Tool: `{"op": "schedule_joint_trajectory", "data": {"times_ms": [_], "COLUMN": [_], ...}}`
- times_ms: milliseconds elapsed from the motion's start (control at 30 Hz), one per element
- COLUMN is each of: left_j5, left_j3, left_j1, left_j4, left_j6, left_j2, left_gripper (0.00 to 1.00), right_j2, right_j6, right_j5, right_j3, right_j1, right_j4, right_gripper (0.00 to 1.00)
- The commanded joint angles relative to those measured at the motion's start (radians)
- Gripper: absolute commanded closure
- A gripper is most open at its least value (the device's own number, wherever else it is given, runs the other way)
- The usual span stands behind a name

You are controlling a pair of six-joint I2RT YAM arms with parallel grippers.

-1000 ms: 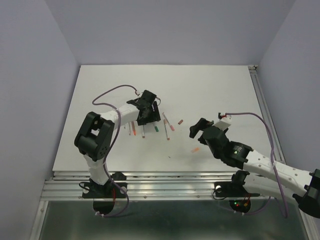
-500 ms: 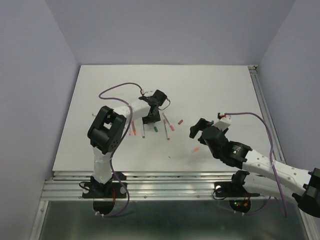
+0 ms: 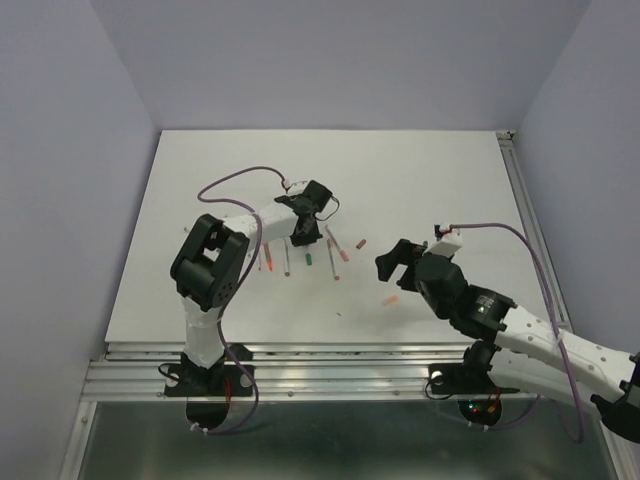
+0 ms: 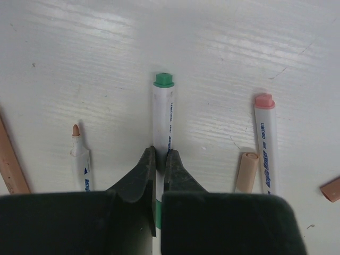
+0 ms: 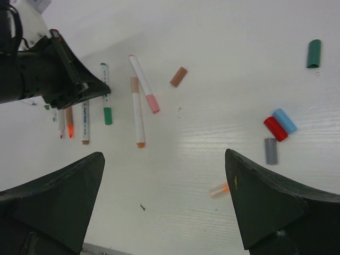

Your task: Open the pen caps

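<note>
I am at the step of picking up the green pen with my left gripper. I need to lift it and get its cap off before it is time to release it on the table at the near end of the orange pen (image 3: pixel 270 276).
My left gripper (image 4: pixel 159 154) is shut on the white barrel of a green pen (image 4: pixel 162 119) lying on the table. The pen's green end plug (image 4: pixel 163 79) points away from me, and its green cap (image 5: pixel 108 115) sits under my fingers on the near side. From the top view the left gripper (image 3: pixel 305 232) is over the row of pens. A pink-capped pen (image 5: pixel 143 82) and a peach-capped pen (image 5: pixel 137 111) lie to its right. My right gripper (image 5: pixel 164 202) hovers open above bare table, holding nothing.
Loose caps lie on the table: brown (image 5: pixel 178 76), green (image 5: pixel 314 53), red (image 5: pixel 275 128), blue (image 5: pixel 285 120), grey (image 5: pixel 271 151) and a clear orange one (image 5: pixel 219 189). An uncapped brown-tipped pen (image 4: pixel 79 154) and a beige cap (image 4: pixel 246 172) flank my left fingers.
My left gripper swung a little to the right over the pens and closed from open onto the green pen's barrel. The right arm has barely moved.
</note>
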Motion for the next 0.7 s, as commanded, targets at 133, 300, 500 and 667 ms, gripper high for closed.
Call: {"op": "schedule_joint_trajectory", "data": {"times_ms": [133, 300, 500, 667], "left_j5": [0.109, 0.168, 0.108, 0.095], "left_j3": [-0.173, -0.314, -0.368, -0.382], "left_j1": [-0.006, -0.064, -0.140, -0.156], "left_j4": [0.160, 0.308, 0.331, 0.332], "left_j6": [-0.074, -0.169, -0.244, -0.279], "left_j2": [-0.309, -0.518, -0.613, -0.655], "left_gripper": [1.00, 1.00, 1.00, 1.00], "right_j2": [0.006, 0.130, 0.294, 0.342], "right_j6": [-0.191, -0.197, -0.223, -0.228], "right_j5": [-0.450, -0.552, -0.541, -0.520], "right_j3": [-0.031, 0.017, 0.135, 0.163], "right_j1": [-0.002, -0.003, -0.003, -0.002], "right_j4": [0.250, 0.335, 0.382, 0.455], "right_gripper": [0.00, 0.00, 0.06, 0.14]}}
